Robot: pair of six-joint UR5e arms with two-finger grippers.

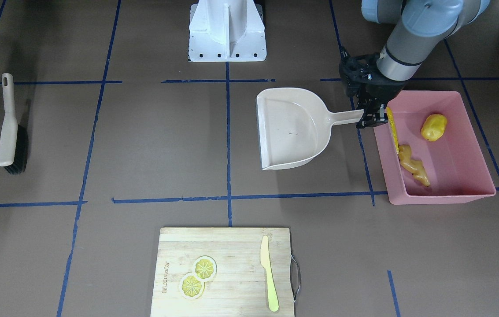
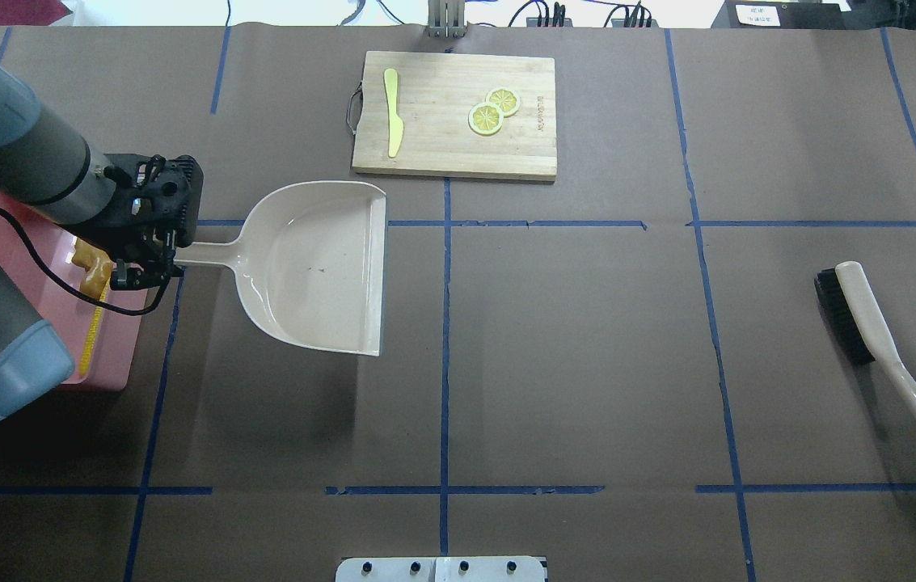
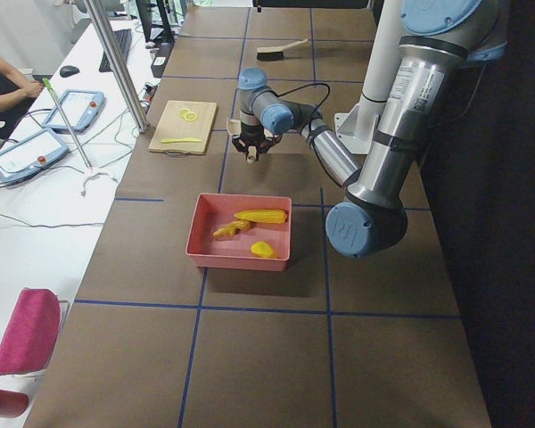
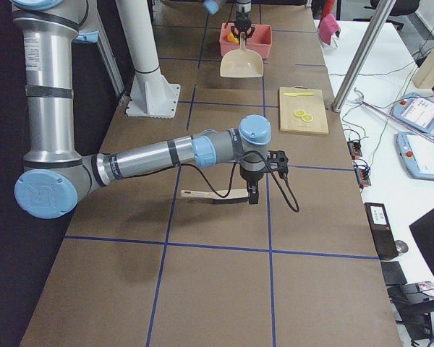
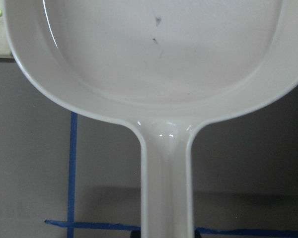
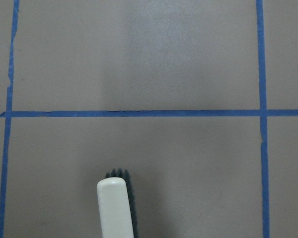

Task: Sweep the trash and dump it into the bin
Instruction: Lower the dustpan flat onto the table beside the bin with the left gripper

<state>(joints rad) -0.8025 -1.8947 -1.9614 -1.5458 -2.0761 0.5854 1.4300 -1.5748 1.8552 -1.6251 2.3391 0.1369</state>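
Note:
I have the beige dustpan in my left gripper. I should set it free on the table (image 1: 274, 139) between the robot base and the cutting board.
The trash lies in the pink bin (image 1: 441, 198): the corn cob (image 1: 393, 130) along the wall nearest the dustpan, the potato-like lump (image 1: 433, 127) and the ginger root (image 1: 413, 165). My left gripper (image 1: 370, 116) is shut on the handle of the empty beige dustpan (image 1: 291, 127), beside the bin's rim. The pan (image 5: 159, 59) fills the left wrist view. My right gripper (image 4: 253, 199) shows only in the exterior right view, over the brush (image 4: 210, 195). I cannot tell whether it is open or shut.
The brush (image 1: 9, 127) lies on the table far from the bin, and its end (image 6: 114, 208) shows in the right wrist view. A wooden cutting board (image 1: 231, 264) holds two lemon slices and a pale knife. The robot base (image 1: 227, 31) stands at the table's edge.

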